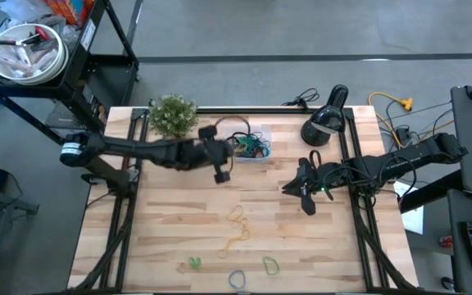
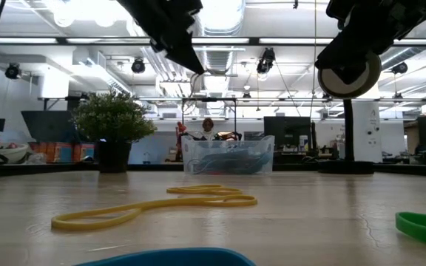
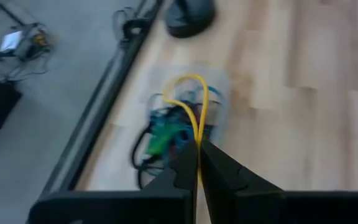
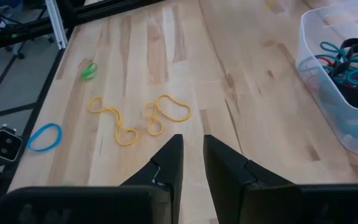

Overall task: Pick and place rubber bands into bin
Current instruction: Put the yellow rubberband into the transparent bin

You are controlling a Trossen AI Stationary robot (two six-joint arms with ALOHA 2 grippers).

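Note:
Next, I release the yellow rubber band from my left gripper on the pile of rubber bands inside the clear bin (image 1: 242,148) (image 3: 182,157), toward the side with the potted plant.
The clear bin (image 1: 251,148) sits at the table's far middle, with several coloured rubber bands (image 3: 166,134) inside. My left gripper (image 3: 199,155) hovers just above it, shut on a yellow rubber band (image 3: 188,93). In the low view my left gripper (image 2: 198,68) is well above the bin (image 2: 229,155). My right gripper (image 4: 192,155) is open over bare wood to the right of the bin (image 4: 347,93), touching nothing. Loose bands lie flat nearer the near edge: two yellow (image 1: 237,228), two green (image 1: 270,264) and one blue (image 1: 238,279). My left gripper pinches the yellow rubber band partway along its loop (image 3: 198,135) between the two fingertips. The fingers slant down toward the bin. The rest of the loop sticks out past the fingertips, lifted clear of the table, over the bin's contents.
A small potted plant (image 1: 173,115) stands left of the bin and a black lamp base (image 1: 324,123) to its right. Black rails run along the table's left, right and far sides. Cables lie off the far right corner (image 1: 400,115). A white plastic bucket (image 1: 23,53) is off the table.

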